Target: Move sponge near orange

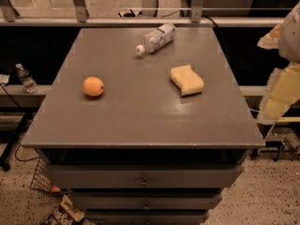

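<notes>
My gripper will next close at the pale yellow sponge's middle (pixel 186 78) to move it near the orange.
The pale yellow sponge (pixel 187 79) lies flat on the right half of the grey cabinet top (pixel 140 121). The orange (pixel 93 86) sits on the left half, roughly level with the sponge and well apart from it. My gripper (pixel 280 90) is at the right edge of the view, beyond the cabinet's right side and apart from the sponge. It holds nothing that I can see.
A plastic water bottle (pixel 156 38) lies on its side near the back of the top. Another small bottle (pixel 26 78) stands on a ledge to the left. Drawers (pixel 144 178) face front. A wire basket (pixel 42 179) and a snack bag (pixel 63 214) are on the floor at the lower left.
</notes>
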